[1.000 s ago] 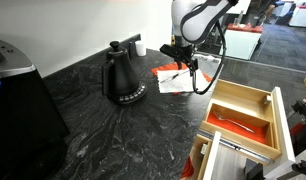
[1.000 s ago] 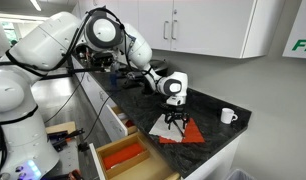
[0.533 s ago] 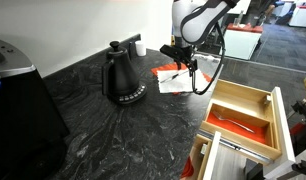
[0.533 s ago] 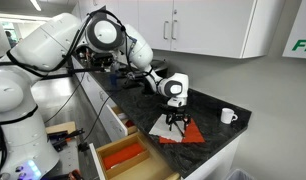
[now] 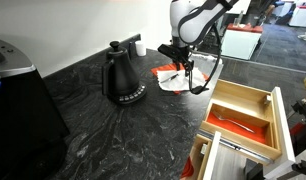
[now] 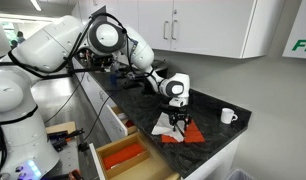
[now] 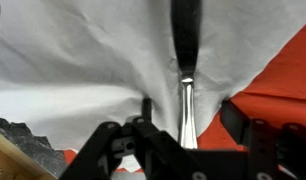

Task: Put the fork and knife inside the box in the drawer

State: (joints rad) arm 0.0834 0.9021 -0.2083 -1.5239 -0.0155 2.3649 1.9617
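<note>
My gripper's fingers have the white paper bunched up between them around the utensil, so they should open, ease off the paper and close on the utensil alone (image 7: 188,98).
My gripper (image 7: 190,118) is partly closed and low over the red-and-white paper sheets (image 5: 169,82), with the white paper bunched up between its fingers. Its fingers stand on either side of a slender silvery knife (image 7: 186,95) lying on the paper. The gripper also shows in both exterior views (image 5: 183,69) (image 6: 176,127). The light-wood box (image 5: 258,131) with a red-orange bottom sits in the open drawer (image 5: 231,146) beside the counter. It also shows in an exterior view (image 6: 124,157). A silver fork lies on the box's bottom.
A black kettle (image 5: 121,78) stands on the dark stone counter next to the paper. A white mug (image 5: 140,46) (image 6: 227,116) is by the wall. A large dark appliance (image 5: 18,105) fills the near counter end. White cabinets hang above.
The gripper has come down slightly onto the paper, over the knife. The white sheet has also shifted and bunched up.
</note>
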